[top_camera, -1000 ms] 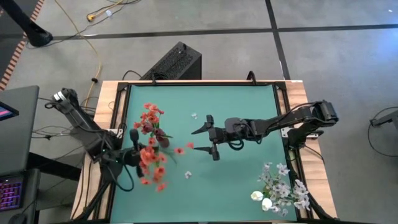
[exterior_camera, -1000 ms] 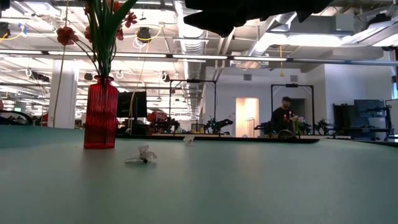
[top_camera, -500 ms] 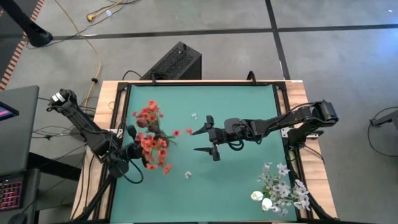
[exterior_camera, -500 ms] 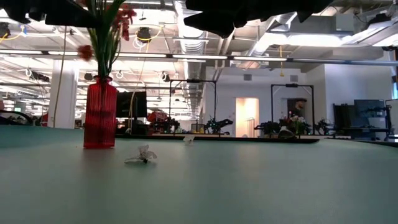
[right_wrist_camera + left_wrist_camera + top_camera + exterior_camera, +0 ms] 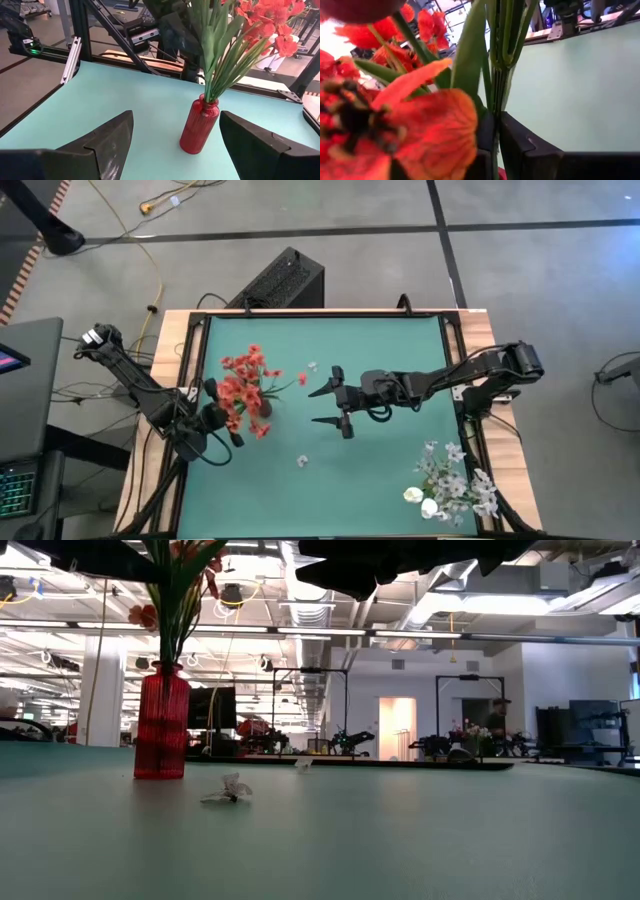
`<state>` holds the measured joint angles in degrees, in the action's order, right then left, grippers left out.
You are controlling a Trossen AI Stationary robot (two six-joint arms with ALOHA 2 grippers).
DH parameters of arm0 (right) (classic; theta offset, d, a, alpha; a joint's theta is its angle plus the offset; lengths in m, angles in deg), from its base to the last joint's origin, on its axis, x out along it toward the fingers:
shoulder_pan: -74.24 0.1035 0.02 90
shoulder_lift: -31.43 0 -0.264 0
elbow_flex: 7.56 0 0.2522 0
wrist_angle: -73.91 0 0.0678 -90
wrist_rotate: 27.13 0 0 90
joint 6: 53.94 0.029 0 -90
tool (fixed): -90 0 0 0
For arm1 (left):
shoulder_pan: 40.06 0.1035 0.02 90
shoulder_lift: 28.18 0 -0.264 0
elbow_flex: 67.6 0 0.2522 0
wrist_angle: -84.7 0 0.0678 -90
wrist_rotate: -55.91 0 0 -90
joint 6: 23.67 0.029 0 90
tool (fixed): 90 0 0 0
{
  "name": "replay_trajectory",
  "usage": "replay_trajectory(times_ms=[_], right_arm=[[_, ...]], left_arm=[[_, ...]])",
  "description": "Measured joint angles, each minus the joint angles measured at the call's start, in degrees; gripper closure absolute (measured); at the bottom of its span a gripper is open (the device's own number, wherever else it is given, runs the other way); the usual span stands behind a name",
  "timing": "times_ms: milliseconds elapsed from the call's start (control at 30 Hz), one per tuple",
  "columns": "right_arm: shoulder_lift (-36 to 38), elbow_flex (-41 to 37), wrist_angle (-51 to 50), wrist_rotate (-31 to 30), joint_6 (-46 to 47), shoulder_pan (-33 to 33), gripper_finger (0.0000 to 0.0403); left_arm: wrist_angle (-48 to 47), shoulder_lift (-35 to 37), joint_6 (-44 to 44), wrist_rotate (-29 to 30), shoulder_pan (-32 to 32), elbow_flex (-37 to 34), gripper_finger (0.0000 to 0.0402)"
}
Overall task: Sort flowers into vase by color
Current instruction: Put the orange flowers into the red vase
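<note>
The robot's left gripper will release the orange-red flowers, now rising from the vase's mouth, in the opening of the ribbed red vase (image 5: 263,406) (image 5: 502,173).
A ribbed red vase (image 5: 200,127) stands on the green table's left half with orange-red flowers (image 5: 245,383) on green stems rising from its mouth. My left gripper (image 5: 222,417) is beside the bunch on its near left side, shut on green stems. My right gripper (image 5: 313,407) hangs open at mid-table, pointing at the vase, nothing between its fingers. White flowers (image 5: 452,485) lie in a heap at the near right corner. My left gripper pinches thin green stems (image 5: 496,102) of the orange-red flowers between its two fingers (image 5: 520,145), below the blossoms. It comes nearly level from the table's left, across the stems. The stems stand upright; whether their lower ends are in the vase cannot be told.
Two loose white blossoms lie on the table: one (image 5: 312,366) toward the far side, one (image 5: 302,462) nearer the front, in the low view (image 5: 230,790). A black metal frame (image 5: 455,350) rims the table. A black box (image 5: 280,280) sits on the floor beyond the far edge.
My left gripper, still shut, has rolled and sunk slightly. The orange-red cluster it holds has swung from the near side toward the far edge and turned upright, joining the bunch over the vase.
</note>
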<state>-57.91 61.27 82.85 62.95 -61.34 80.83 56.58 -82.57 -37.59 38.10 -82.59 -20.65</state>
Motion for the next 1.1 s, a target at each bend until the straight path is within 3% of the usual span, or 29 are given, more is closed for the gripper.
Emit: replay_trajectory(times_ms=[300,600,1100], right_arm=[[0.0,0.0,-0.5,0.2,-0.1,0.1,0.0081],[0.0,0.0,-1.3,0.2,-0.1,0.1,0.0081],[0.0,0.0,-0.3,0.2,0.4,0.1,0.0081]], left_arm=[[-1.5,0.0,-9.8,3.8,0.0,-3.2,0.0401],[-1.2,0.0,-18.8,3.2,0.0,-7.6,0.0401],[-1.5,-0.1,-21.1,-10.6,7.7,-8.1,0.0401]])
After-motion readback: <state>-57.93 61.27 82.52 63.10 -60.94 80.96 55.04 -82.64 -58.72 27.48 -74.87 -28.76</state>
